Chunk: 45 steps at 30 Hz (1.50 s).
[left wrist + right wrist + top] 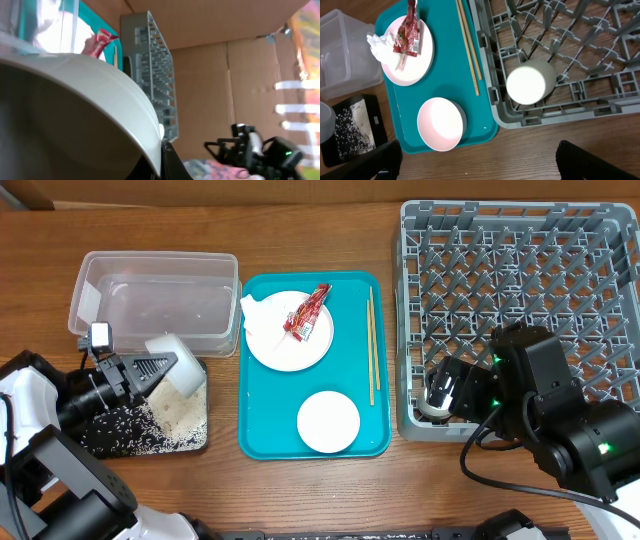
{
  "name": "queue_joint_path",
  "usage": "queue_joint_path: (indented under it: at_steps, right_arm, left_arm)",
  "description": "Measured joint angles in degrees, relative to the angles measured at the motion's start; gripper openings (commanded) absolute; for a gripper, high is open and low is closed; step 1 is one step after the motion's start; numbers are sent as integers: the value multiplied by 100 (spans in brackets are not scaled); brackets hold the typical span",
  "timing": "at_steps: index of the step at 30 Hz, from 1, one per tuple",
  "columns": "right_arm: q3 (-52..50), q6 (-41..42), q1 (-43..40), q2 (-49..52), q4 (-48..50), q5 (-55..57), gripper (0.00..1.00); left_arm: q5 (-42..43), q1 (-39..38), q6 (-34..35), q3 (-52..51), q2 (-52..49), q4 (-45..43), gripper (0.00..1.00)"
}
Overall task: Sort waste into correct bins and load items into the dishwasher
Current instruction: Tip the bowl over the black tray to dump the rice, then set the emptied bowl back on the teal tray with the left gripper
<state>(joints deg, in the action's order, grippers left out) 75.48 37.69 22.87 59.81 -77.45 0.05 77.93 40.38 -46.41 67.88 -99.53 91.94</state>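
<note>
Next, my left gripper releases the greyish-white bowl on the teal tray's front corner (272, 412), between the black tray and pink bowl. The greyish-white bowl is now tilted over the black tray.
My left gripper (152, 370) is shut on the rim of the greyish-white bowl (178, 368), held tilted over the black tray (110, 442), where rice grains (165, 418) lie. In the left wrist view the bowl (75, 110) fills the lower left of the frame, with the jaws (162, 160) on its rim. The teal tray (260, 440) holds the plate (290, 340) with the wrapper (308, 312) and napkin (250, 308), the chopsticks (371, 345) and the pink bowl (328, 421). The white cup (530, 82) lies in the dish rack (520, 290). My right gripper (480, 160) is open and empty by the rack's front-left corner.
The clear tub (150, 300) stands behind the black tray, with nothing visible in it. The right arm's body (560, 410) covers the rack's front right. Cardboard walls stand behind the table. Bare wood runs along the front edge.
</note>
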Motion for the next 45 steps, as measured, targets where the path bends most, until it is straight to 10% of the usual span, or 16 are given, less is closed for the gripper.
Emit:
queue_joint_path:
  at_steps: [11, 18, 35, 45]
  right_arm:
    - [0, -2, 0, 0, 44, -2, 100]
    - [0, -4, 0, 0, 57, -2, 100]
    - [0, -2, 0, 0, 160, 0, 100]
    - [0, -2, 0, 0, 160, 0, 100]
  left_arm:
    - [-520, -223, 164, 66, 476, 356, 4]
    - [-2120, -907, 1904, 282, 1609, -798, 4]
    - [-7222, -6489, 6387, -761, 2085, -3322, 6]
    - [-8542, -7291, 7291, -793, 1499, -3595, 75]
